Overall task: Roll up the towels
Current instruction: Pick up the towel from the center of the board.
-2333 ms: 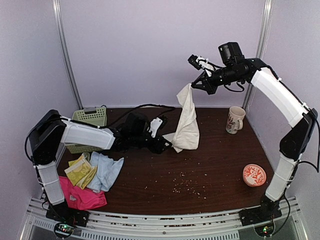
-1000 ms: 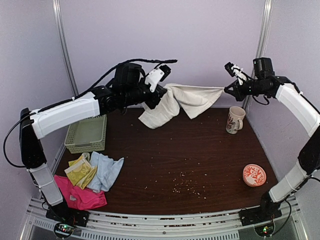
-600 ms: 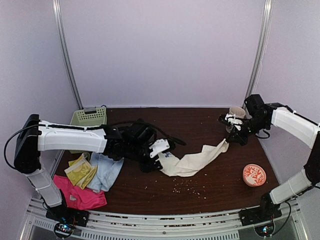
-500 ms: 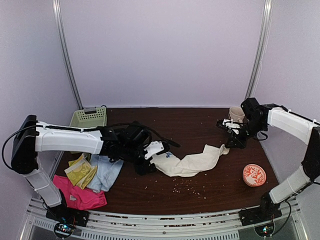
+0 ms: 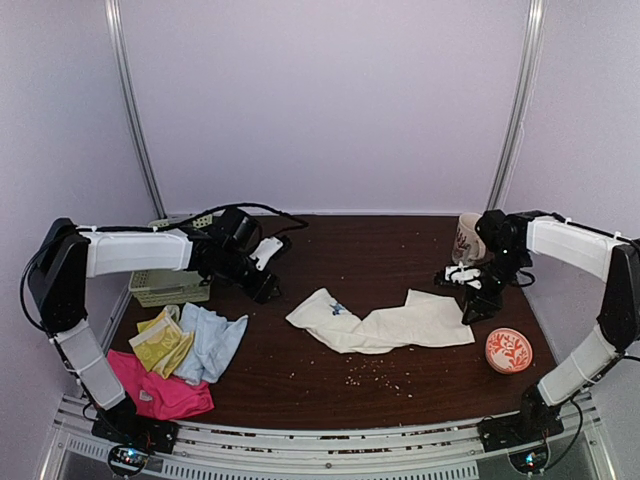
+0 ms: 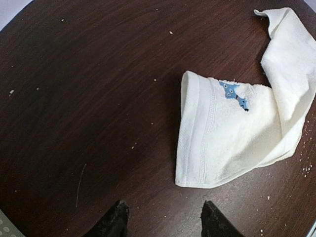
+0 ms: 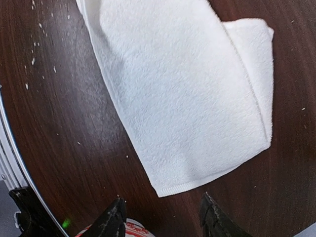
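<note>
Next, my left gripper should go to the cream-white towel's near corner (image 5: 292, 320) (image 6: 186, 183), at the end with the blue mark, and close there.
A cream-white towel (image 5: 380, 322) lies crumpled and partly folded on the dark table, stretched left to right. Its left end, with a small blue mark, lies in the right half of the left wrist view (image 6: 232, 133). My left gripper (image 5: 267, 291) (image 6: 164, 205) is open and empty, hovering just left of that end, apart from it. My right gripper (image 5: 470, 310) (image 7: 162, 198) is open over the right corner of this towel (image 7: 187, 98), gripping nothing. A pale blue towel (image 5: 212, 340), a yellow-green patterned one (image 5: 160, 342) and a hot-pink one (image 5: 160, 392) lie heaped at the front left.
A pale green slotted basket (image 5: 175, 285) stands at the left edge behind my left arm. A patterned mug (image 5: 468, 238) is at the back right. A red-patterned bowl (image 5: 509, 350) (image 7: 133, 229) sits right beside my right gripper. Crumbs dot the table.
Both grippers carried the cream towel down from mid-air, then opened and let it go. It now lies on the table. My left arm has pulled back toward the basket.
</note>
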You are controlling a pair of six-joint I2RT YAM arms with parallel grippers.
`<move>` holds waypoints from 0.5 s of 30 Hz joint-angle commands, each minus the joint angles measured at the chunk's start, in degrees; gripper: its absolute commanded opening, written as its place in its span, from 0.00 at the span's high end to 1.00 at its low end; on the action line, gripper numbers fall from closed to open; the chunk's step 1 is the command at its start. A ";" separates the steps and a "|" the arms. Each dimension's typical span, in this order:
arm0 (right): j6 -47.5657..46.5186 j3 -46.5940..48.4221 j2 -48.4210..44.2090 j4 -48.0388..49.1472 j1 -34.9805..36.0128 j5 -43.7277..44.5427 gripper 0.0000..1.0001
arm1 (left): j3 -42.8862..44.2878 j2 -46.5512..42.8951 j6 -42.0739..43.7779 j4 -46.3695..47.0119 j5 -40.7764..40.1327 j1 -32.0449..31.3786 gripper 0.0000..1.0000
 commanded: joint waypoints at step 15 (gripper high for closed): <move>-0.42 -4.67 8.61 7.01 3.60 15.47 0.45 | -3.68 -2.17 -7.18 8.15 4.49 -0.28 0.39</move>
